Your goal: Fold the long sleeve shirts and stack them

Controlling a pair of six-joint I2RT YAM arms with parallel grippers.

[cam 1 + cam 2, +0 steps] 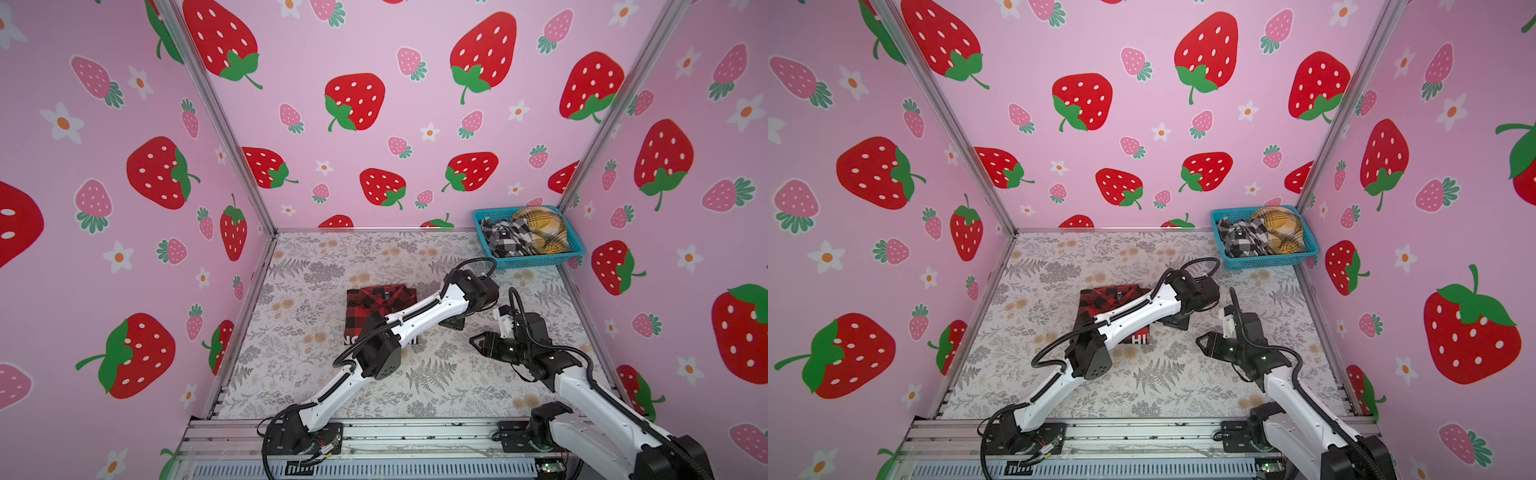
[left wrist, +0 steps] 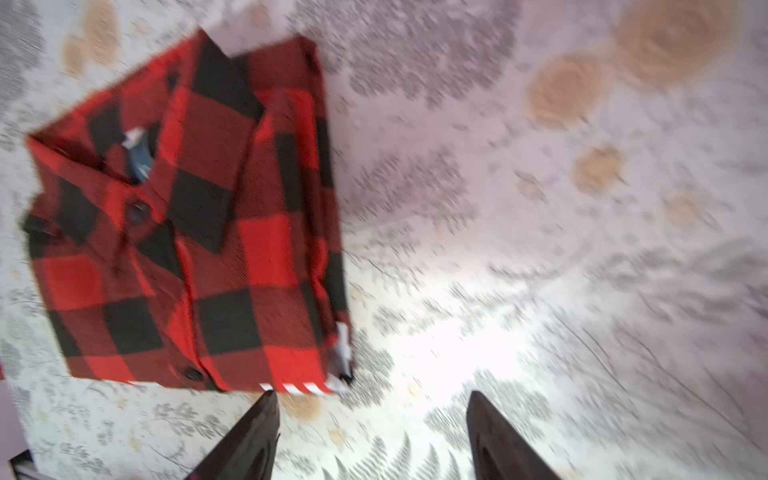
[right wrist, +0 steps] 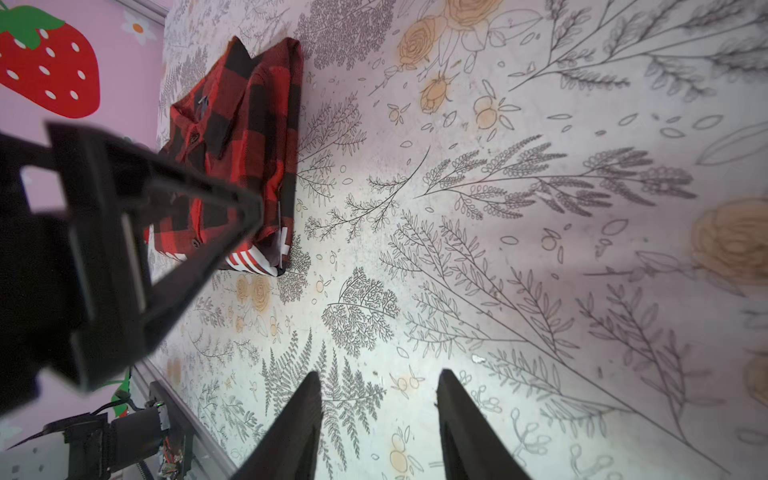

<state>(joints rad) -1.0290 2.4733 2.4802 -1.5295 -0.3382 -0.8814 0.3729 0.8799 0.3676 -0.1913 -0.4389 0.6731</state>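
The shirt's edge nearer my right gripper is across the folded shirt from my left arm's base, and my left gripper is reaching over past it, so my left gripper needs to back off and take the shirt's opposite edge (image 1: 348, 316).
A red-and-black checked long sleeve shirt (image 1: 370, 301) (image 1: 1100, 297) lies folded on the floral table, collar up, with white letters along its near edge. The left arm reaches across it. My left gripper (image 2: 372, 395) (image 1: 452, 323) (image 1: 1174, 322) hovers just right of the shirt, open and holding nothing; the shirt (image 2: 187, 228) lies beside one fingertip. My right gripper (image 3: 380, 374) (image 1: 474, 340) (image 1: 1201, 338) is open over bare table further right, apart from the shirt (image 3: 249, 137). A black-and-white shirt (image 1: 505, 239) (image 1: 1241, 239) and a mustard shirt (image 1: 540, 230) (image 1: 1281, 228) sit crumpled in a basket.
The blue basket (image 1: 536, 262) (image 1: 1268, 263) stands in the back right corner. Pink strawberry walls close the table (image 1: 311, 374) in on three sides. A metal rail (image 1: 415, 432) with both arm bases runs along the front edge. The left gripper's finger (image 3: 199, 216) shows in the right wrist view.
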